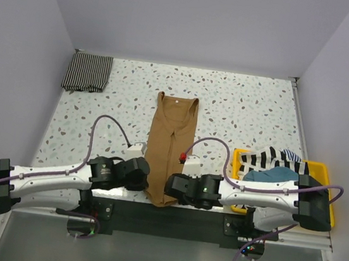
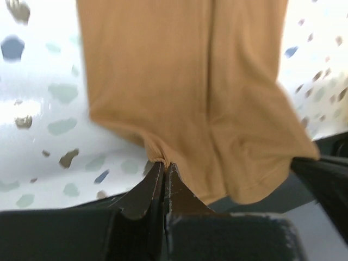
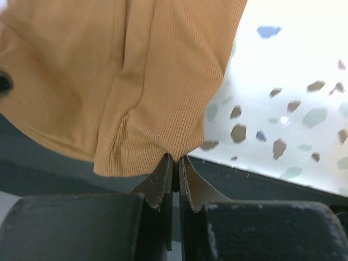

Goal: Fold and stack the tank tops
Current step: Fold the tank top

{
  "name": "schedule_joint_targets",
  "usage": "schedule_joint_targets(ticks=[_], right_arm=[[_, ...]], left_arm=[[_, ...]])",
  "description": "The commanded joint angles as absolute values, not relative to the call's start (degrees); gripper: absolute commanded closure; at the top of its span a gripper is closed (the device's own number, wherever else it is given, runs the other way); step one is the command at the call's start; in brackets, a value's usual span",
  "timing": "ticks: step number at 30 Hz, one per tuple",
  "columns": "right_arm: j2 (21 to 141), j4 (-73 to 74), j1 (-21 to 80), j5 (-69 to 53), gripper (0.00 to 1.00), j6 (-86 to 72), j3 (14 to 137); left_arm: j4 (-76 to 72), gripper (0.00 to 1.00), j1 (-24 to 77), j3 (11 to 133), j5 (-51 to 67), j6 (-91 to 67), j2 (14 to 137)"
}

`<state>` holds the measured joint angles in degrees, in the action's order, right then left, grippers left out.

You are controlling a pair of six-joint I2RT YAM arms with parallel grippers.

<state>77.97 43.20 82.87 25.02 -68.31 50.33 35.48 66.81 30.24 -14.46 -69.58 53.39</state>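
I will release the hem corner, now over the table's front edge, with my right gripper on the tank top's upper part [image 1: 190, 123] beside the neckline, below the strap.
A plain tan-brown tank top [image 1: 171, 140] lies lengthwise in the middle of the speckled table, folded narrow, straps at the far end. Its near hem hangs over the table's front edge. My left gripper [image 1: 147, 183] is shut on the hem's left corner, and the pinched tan cloth [image 2: 185, 81] fills the left wrist view above the gripper [image 2: 163, 163]. My right gripper [image 1: 169, 187] is shut on the hem's right corner, with the ribbed tan cloth [image 3: 125, 81] bunched at the gripper [image 3: 175, 157]. A folded thin-striped tank top [image 1: 87, 73] rests at the far left corner.
A yellow tray [image 1: 326, 169] at the right edge holds a broad-striped top [image 1: 273, 158] and a teal top [image 1: 274, 176]. The dark front rail [image 1: 163, 221] runs below the table edge between the arm bases. Walls close in the back and both sides.
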Motion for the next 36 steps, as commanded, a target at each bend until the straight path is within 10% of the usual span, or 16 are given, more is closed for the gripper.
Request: schedule_joint_targets(ticks=[1, 36], right_arm=[[78.40, 45.44, 79.37, 29.88, 1.00, -63.64, 54.84], [109.06, 29.27, 39.29, 20.13, 1.00, -33.58, 84.55]], left_arm=[[36.83, 1.00, 64.96, 37.25, -21.44, -68.03, 58.08], [3.80, 0.97, 28.83, 67.23, -11.96, -41.58, 102.10]])
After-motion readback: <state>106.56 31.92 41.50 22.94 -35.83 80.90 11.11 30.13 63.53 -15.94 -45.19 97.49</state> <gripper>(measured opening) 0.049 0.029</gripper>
